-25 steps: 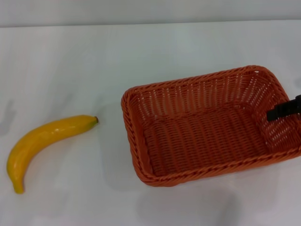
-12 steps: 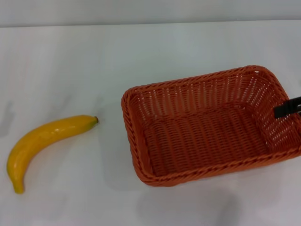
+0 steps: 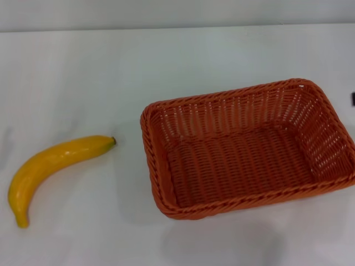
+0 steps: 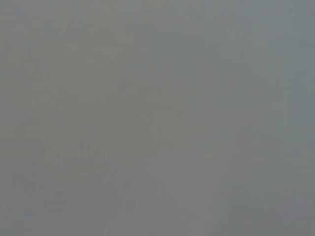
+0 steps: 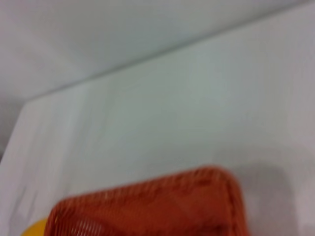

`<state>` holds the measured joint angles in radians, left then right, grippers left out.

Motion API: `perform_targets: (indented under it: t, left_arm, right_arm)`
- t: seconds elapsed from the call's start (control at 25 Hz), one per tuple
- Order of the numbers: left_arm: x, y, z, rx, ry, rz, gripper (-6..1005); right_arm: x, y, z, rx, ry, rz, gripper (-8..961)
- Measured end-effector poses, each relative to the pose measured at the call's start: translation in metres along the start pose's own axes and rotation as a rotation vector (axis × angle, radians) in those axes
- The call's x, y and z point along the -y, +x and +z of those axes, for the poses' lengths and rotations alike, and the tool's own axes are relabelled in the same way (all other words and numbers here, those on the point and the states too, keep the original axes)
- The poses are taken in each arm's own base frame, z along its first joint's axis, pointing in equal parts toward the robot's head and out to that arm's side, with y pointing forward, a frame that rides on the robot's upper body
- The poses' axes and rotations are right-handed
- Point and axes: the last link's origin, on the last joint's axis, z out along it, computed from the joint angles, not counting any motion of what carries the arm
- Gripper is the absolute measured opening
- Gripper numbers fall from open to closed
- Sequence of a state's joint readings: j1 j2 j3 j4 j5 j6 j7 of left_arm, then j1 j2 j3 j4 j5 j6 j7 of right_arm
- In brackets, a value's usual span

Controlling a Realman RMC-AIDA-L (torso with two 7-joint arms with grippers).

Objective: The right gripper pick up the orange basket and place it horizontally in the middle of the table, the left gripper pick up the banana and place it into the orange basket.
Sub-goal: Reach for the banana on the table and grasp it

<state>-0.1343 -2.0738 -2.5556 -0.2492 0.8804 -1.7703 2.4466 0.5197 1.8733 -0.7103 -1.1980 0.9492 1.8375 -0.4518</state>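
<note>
The robot's left gripper should next move to the banana's curved middle (image 3: 43,164) and close there, leaving the banana's dark tip free towards the orange basket.
The orange basket (image 3: 244,147) rests flat on the white table (image 3: 166,61), right of centre, long side across, with nothing inside. The banana (image 3: 52,166) lies alone on the table to its left, dark tip towards the basket. Only a dark sliver of my right gripper (image 3: 353,98) shows at the right border of the head view, clear of the basket's right wall. The right wrist view has the basket's rim (image 5: 147,201) low in the picture and a bit of the yellow banana (image 5: 37,228) beside it. The left wrist view is plain grey, and my left gripper is out of sight.
The table's far edge (image 3: 177,27) runs along the back, with a grey wall behind it. Bare white tabletop lies between the banana and the basket and in front of both.
My right gripper has let go of the basket's right wall and drawn back to the right, almost out of the head view. The basket shifted very slightly left. The banana has not moved.
</note>
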Motion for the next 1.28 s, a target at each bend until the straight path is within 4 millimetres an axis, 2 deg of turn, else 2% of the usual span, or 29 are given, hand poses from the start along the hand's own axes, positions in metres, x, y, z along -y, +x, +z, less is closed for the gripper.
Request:
perform_targets:
  t: [0.2,0.24,0.28,0.44,0.72,0.92,1.04,1.08,1.12,1.16,1.2,1.28]
  left_arm:
    - [0.002,0.005,-0.002,0.095,-0.099,-0.069,740]
    - [0.003,0.006,-0.001,0.11,-0.112,-0.084,739]
    - [0.004,0.007,-0.001,0.126,-0.123,-0.099,739]
    - [0.015,0.023,0.008,0.282,-0.193,-0.207,739]
    - [0.024,0.052,0.043,0.592,-0.265,-0.248,739]
    - [0.024,0.07,0.075,0.886,-0.265,-0.155,739]
    - [0.019,0.073,0.092,1.051,-0.32,-0.086,739]
    - [0.019,0.073,0.092,1.051,-0.32,-0.086,739]
    - [0.012,0.073,0.104,1.178,-0.388,-0.049,739]
    - [0.012,0.073,0.107,1.199,-0.397,-0.039,739]
    - [0.007,0.071,0.12,1.298,-0.431,0.003,739]
    - [0.005,0.069,0.125,1.349,-0.443,0.027,739]
  right_arm:
    - [0.011,-0.009,-0.029,0.135,0.016,-0.079,738]
    - [0.011,-0.009,-0.029,0.135,0.016,-0.079,738]
    - [0.02,-0.012,-0.045,0.236,0.033,-0.132,738]
    - [0.034,-0.009,-0.059,0.347,0.083,-0.22,737]
    - [0.056,0.011,-0.059,0.472,0.163,-0.372,737]
    - [0.069,0.025,-0.061,0.566,0.193,-0.406,736]
    - [0.078,0.032,-0.064,0.608,0.217,-0.403,736]
    - [0.082,0.035,-0.066,0.624,0.226,-0.397,735]
    - [0.083,0.035,-0.066,0.627,0.227,-0.394,735]
    - [0.086,0.037,-0.067,0.635,0.229,-0.39,735]
    - [0.089,0.038,-0.067,0.648,0.23,-0.379,735]
    - [0.09,0.038,-0.067,0.653,0.229,-0.376,735]
